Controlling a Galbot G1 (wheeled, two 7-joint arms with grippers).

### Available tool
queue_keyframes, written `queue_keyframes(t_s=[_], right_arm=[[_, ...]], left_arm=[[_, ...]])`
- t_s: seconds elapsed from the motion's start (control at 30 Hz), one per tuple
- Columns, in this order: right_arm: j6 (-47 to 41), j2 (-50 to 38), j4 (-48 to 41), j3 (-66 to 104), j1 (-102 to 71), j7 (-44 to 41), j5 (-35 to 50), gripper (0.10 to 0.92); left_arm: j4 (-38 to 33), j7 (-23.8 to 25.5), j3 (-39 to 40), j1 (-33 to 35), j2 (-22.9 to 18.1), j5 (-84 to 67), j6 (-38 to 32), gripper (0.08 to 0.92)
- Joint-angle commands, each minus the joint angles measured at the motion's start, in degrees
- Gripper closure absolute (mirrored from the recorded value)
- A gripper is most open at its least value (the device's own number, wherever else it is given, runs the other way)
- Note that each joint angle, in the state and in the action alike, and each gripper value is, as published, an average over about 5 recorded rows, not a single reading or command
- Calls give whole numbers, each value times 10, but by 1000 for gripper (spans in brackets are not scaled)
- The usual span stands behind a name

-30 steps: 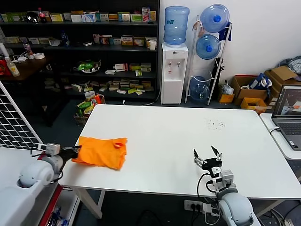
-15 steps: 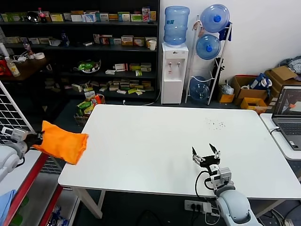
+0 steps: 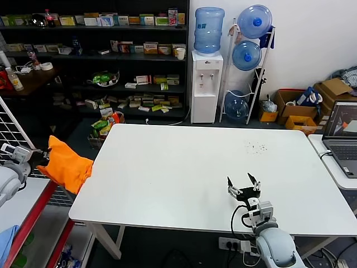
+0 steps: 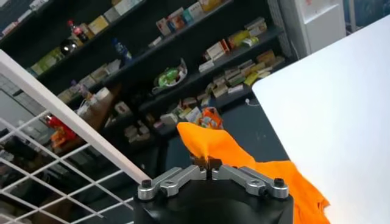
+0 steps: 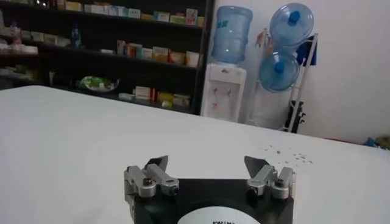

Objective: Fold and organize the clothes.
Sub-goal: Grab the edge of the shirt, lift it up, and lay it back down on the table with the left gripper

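Next, I put the orange T-shirt down with my left gripper on the white table's front half (image 3: pixel 176 181), between the rack and my right gripper.
The folded bright orange T-shirt (image 3: pixel 65 164) hangs in the air just off the left edge of the white table (image 3: pixel 184 178), clear of the tabletop. My left gripper (image 3: pixel 44 156) is shut on its upper edge; the left wrist view shows the jaws (image 4: pixel 207 163) pinched on the orange fabric (image 4: pixel 244 157), which drapes away from them. No lettering shows on the shirt. My right gripper (image 3: pixel 244 186) is open and empty, low over the table near its front edge, right of centre; it also shows in the right wrist view (image 5: pixel 207 167).
A white wire grid rack (image 3: pixel 17 142) with a red-edged shelf (image 3: pixel 30 223) stands left of the table, under the shirt. A light blue cloth (image 3: pixel 6 240) lies at the bottom left. A laptop (image 3: pixel 341 137) sits at the right. Shelves and water bottles stand behind.
My left gripper has carried the shirt off the table's left front corner, out to the left and up, over the rack. The right gripper has barely shifted.
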Motion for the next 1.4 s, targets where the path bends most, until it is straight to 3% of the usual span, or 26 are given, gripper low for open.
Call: queue_keyframes(t_s=[0.03,0.33,0.53,0.7,1.0,1.17,1.4], right_arm=[[2,3,-3,-2,-3,-1,-4,203],[4,4,-2,-3,-6,-1,-6,203],[3,3,5,-1,-14,0,-8,203],[2,3,12,4,-25,0,-12,203],[1,2,28,19,-42,-3,-15,203],[5,0,36,30,-50,-15,-18,203],[15,-8,50,56,-64,-40,-19,203]], left_arm=[[12,5,13,-21,-6,49,-17,898],[19,9,14,-24,8,54,-26,898],[-26,-8,13,-1,-34,39,-16,898],[-106,-31,22,19,-81,26,2,898],[-230,-115,38,34,-137,-144,79,898],[-242,-158,62,60,-215,-188,84,898],[-165,-166,111,52,-402,-103,48,898]])
